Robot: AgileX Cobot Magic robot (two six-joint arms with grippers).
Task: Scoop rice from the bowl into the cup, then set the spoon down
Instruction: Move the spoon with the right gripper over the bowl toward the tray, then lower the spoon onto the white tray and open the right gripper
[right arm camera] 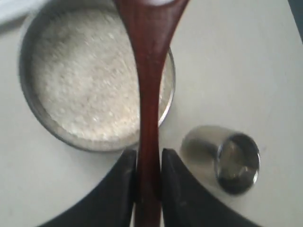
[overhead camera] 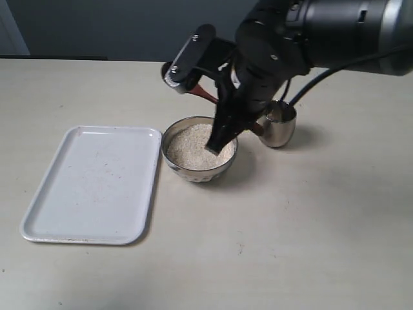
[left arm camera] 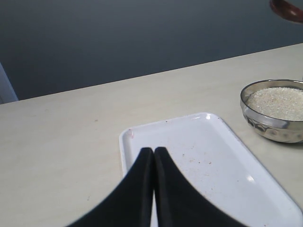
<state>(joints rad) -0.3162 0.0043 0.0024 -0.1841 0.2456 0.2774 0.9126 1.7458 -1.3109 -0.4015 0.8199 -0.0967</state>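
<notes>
I will release the reddish-brown wooden spoon from my right gripper across the middle of the white rectangular tray (overhead camera: 92,185).
The steel bowl (overhead camera: 196,173) (left arm camera: 270,130) (right arm camera: 47,128) holds a heap of white rice (overhead camera: 188,150) (left arm camera: 279,101) (right arm camera: 85,80). My right gripper (overhead camera: 218,139) (right arm camera: 148,153) hangs just over the bowl, shut on the handle of the reddish-brown wooden spoon (overhead camera: 206,95) (right arm camera: 149,71). The spoon's scoop (left arm camera: 286,9) is lifted above the bowl, with a little white showing in it. The small steel cup (overhead camera: 281,129) (right arm camera: 227,156) stands upright just right of the bowl. My left gripper (left arm camera: 154,150) is shut and empty in front of the tray; the exterior view does not show it.
A white rectangular tray (overhead camera: 97,184) (left arm camera: 203,156) lies left of the bowl, close beside it, with a few specks on it. The right arm's black body looms above the bowl and cup. Pale tabletop lies in front and to the right.
</notes>
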